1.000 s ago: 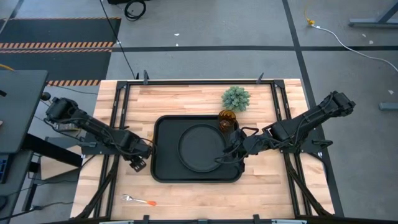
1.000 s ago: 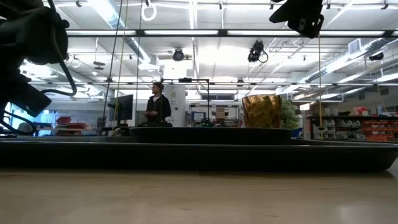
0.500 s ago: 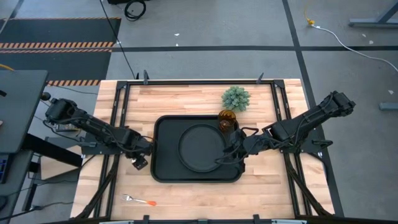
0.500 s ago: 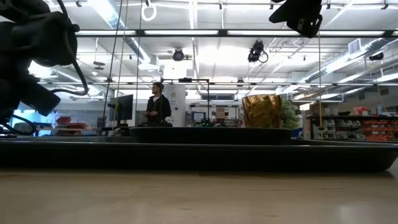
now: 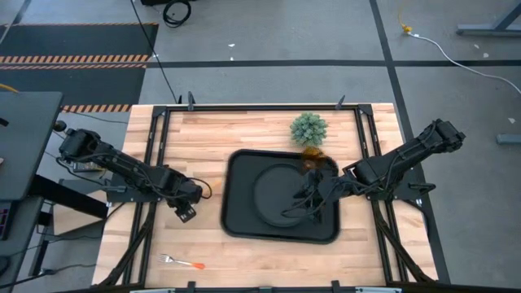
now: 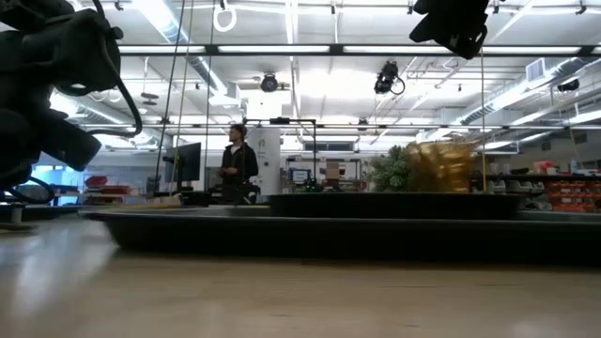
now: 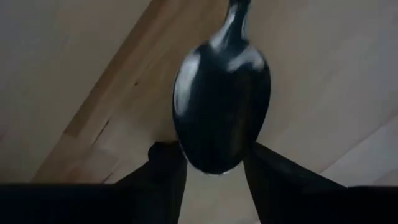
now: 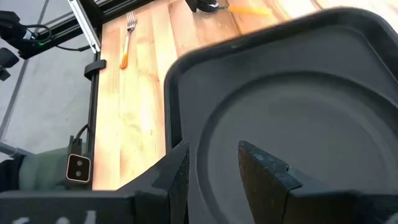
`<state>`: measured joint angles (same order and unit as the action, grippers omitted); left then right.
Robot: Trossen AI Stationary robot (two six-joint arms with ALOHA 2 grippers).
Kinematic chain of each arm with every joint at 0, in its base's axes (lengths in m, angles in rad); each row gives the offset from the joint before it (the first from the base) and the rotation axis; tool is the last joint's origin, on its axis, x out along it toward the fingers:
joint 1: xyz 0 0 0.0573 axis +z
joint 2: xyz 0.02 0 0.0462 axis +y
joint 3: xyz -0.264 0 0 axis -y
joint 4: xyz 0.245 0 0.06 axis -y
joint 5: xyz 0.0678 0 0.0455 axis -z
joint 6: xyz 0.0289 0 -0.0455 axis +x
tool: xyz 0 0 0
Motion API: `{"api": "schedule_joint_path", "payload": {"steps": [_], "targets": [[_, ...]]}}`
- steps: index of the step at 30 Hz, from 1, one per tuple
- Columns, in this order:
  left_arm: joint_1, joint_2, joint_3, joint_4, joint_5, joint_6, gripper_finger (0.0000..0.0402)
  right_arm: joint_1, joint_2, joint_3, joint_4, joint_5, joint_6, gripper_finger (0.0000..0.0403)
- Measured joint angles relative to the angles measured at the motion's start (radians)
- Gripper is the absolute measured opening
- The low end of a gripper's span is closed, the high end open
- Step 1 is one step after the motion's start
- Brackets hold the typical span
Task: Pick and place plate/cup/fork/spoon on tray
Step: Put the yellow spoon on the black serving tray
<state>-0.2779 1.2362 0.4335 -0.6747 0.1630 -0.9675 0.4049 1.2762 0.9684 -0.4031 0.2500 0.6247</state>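
My left gripper pinches only the spoon bowl's tapered tip; I should open, move forward, take the bowl [image 7: 222, 96] by its wide middle.
The black tray [image 5: 234, 195] lies mid-table with the round black plate [image 5: 273, 191] flat on its floor. The amber cup [image 5: 313, 163] stands at the tray's far right corner and also shows in the low view [image 6: 441, 167]. My right gripper [image 5: 299, 203] is low over the plate's near right part. Its fingers are apart, one inside the plate [image 8: 311, 124] and one outside its rim. My left gripper [image 5: 186, 212] is left of the tray, shut on the silver spoon [image 7: 221, 118]. The fork [image 5: 181, 262] lies flat near the front left edge. My left gripper pinches the spoon's bowl [image 7: 217, 149] between its two fingers [image 7: 168, 171], which sit on the bowl's two edges. The spoon's handle [image 7: 236, 12] points straight ahead, away from the fingers. My right gripper's fingers [image 8: 261, 165] stand astride the plate's rim [image 8: 208, 134]; I cannot tell whether they touch it.
A fuzzy green plant ball [image 5: 308, 129] sits just beyond the tray's far right corner, close to the cup. Bare wood lies between my left gripper and the tray's left rim [image 8: 180, 74]. A person [image 6: 235, 160] stands in the room far behind the table.
The tray, with the plate and the cup on it, has slid toward the table's right edge in the last half second, so the cup now stands close below the plant ball. A gap of bare wood has opened between my left gripper and the tray.
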Motion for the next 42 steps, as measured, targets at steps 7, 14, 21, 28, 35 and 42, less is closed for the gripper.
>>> {"api": "schedule_joint_path", "payload": {"steps": [7,14,21,28,35,42], "targets": [[0.000,-0.009,0.000,0.000,-0.007,-0.013,0.0145,0.012,0.000,0.000,-0.004,-0.001,0.028,0.0142],[0.001,-0.044,0.024,-0.027,-0.113,-0.017,0.0122,0.027,0.000,0.000,-0.005,-0.002,0.056,0.0142],[0.001,-0.045,0.027,-0.031,-0.100,-0.007,0.0129,0.038,0.000,0.000,-0.004,-0.001,0.077,0.0142],[0.001,-0.045,0.029,-0.030,-0.131,0.119,0.0195,0.037,0.000,0.000,-0.003,0.000,0.079,0.0142],[0.000,-0.045,0.030,-0.028,-0.240,0.367,0.0281,0.037,0.000,0.000,-0.003,0.000,0.100,0.0142],[0.000,-0.045,0.031,0.125,-0.253,0.570,0.0307,0.037,0.000,0.000,-0.003,0.001,0.109,0.0142]]}}
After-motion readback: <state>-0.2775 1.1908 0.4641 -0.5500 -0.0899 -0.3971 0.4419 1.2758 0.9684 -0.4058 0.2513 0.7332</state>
